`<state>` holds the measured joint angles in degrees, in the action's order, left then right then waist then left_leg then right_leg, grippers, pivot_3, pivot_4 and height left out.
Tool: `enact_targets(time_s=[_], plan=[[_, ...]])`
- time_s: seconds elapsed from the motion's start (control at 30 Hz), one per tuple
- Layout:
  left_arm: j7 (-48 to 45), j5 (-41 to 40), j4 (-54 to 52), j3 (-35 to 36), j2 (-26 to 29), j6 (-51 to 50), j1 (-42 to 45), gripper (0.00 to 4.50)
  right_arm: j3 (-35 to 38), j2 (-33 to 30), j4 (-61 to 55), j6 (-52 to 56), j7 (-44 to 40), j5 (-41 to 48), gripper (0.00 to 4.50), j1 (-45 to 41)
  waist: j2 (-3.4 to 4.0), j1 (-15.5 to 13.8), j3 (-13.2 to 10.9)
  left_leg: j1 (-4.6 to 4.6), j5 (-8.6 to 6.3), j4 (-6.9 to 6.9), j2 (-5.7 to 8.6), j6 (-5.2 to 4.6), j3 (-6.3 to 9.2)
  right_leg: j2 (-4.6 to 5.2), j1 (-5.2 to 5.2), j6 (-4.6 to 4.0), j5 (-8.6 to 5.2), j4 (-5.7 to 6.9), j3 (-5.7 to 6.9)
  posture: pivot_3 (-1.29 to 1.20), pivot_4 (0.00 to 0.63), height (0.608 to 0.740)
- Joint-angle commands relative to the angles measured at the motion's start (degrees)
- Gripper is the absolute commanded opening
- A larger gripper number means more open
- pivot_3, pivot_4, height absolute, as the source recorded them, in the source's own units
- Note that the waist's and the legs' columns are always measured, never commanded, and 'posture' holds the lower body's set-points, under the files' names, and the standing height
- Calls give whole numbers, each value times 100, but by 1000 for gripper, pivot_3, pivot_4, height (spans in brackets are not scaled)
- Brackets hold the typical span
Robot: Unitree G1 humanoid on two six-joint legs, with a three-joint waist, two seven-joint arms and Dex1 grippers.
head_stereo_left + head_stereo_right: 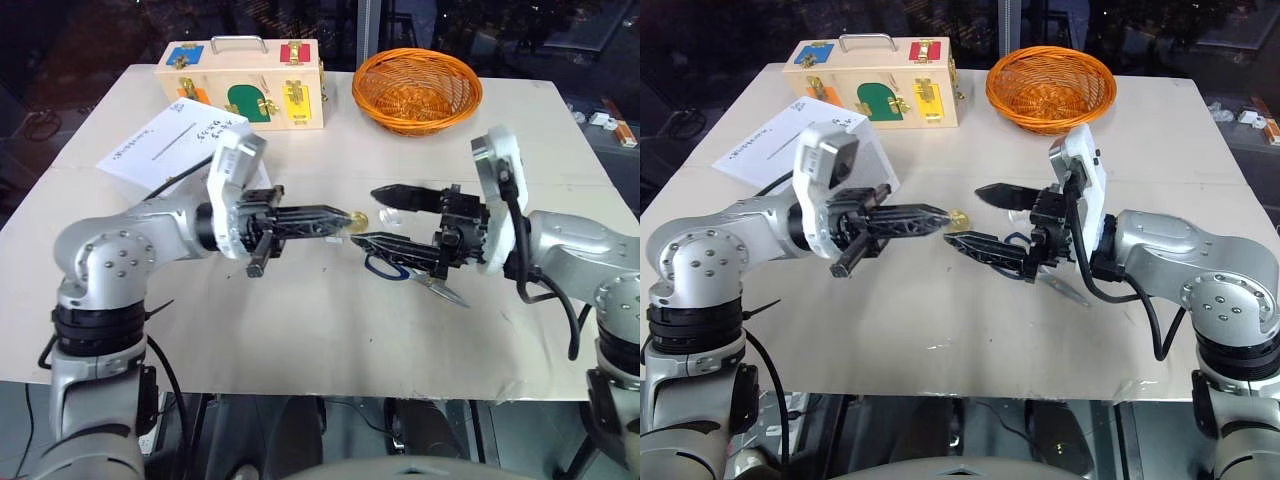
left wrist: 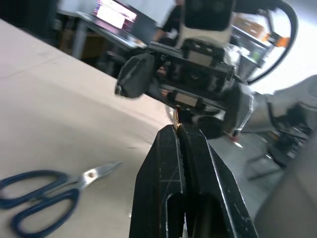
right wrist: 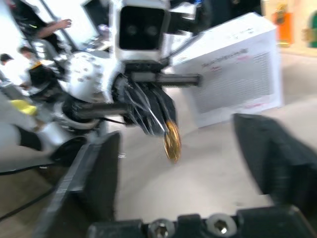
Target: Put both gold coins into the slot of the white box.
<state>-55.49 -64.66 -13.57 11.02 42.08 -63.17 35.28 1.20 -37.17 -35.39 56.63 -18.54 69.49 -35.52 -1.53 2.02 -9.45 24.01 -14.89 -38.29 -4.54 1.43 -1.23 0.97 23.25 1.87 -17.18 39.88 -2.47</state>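
Note:
Next, my left gripper lets go of the gold coin in the thin dark slot across the white box's top point(image 1: 183, 133).
A gold coin point(image 1: 358, 219) is pinched at the tips of my left gripper point(image 1: 343, 222), which is shut on it and points level toward the right arm above the table's middle. In the left wrist view the coin point(image 2: 176, 116) stands edge-on between the shut fingers. My right gripper point(image 1: 377, 216) faces it with its jaws wide open, one behind and one in front of the coin without touching it; the coin point(image 3: 172, 140) hangs between them in the right wrist view. The white box point(image 1: 150, 150) lies at the back left behind my left arm, its slot point(image 1: 172, 140) a thin dark line.
Blue-handled scissors point(image 1: 392, 268) lie on the table under my right gripper. A wooden box point(image 1: 245, 85) with coloured latches stands at the back, and an orange wicker basket point(image 1: 417, 88) sits to its right. The beige table point(image 1: 320, 330) has bare room in front.

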Motion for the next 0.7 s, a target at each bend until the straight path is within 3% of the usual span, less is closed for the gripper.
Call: enact_targets(time_s=[0.03, 0.27, 0.43, 0.7], plan=[[312, 221, 328, 573, 311, 280, 89, 0, 280, -331, -283, -244, -109, -406, 4467, -140, 1, -2, 0, 0, 0, 0, 0, 0, 0, 0, 0, 0, 0, 0, 0, 0, 150, 726], [821, 2054, 1766, 594, 1040, 1746, 814, 0, 362, -389, -449, -649, -462, -704, 4467, -155, -3, -30, -3, 0, 0, 0, 0, 0, 1, -1, 0, 0, 0, -2, 3, 0, 150, 726], [343, 2955, 3213, 119, 1852, 1890, 1498, 0, 600, -436, -540, -978, -828, -642, 4467, 38, 0, -41, -8, 7, -1, 3, 1, -1, -3, -1, 6, -1, -1, -9, 4, 0, 150, 726], [-663, 3921, 4502, -524, 2333, 2437, 2268, 0, 759, -200, -424, -1510, -1113, -554, 4467, -108, -3, -121, -12, 43, 0, -5, 0, 0, -1, -1, 41, -1, 0, 3, 9, 0, 150, 726]])
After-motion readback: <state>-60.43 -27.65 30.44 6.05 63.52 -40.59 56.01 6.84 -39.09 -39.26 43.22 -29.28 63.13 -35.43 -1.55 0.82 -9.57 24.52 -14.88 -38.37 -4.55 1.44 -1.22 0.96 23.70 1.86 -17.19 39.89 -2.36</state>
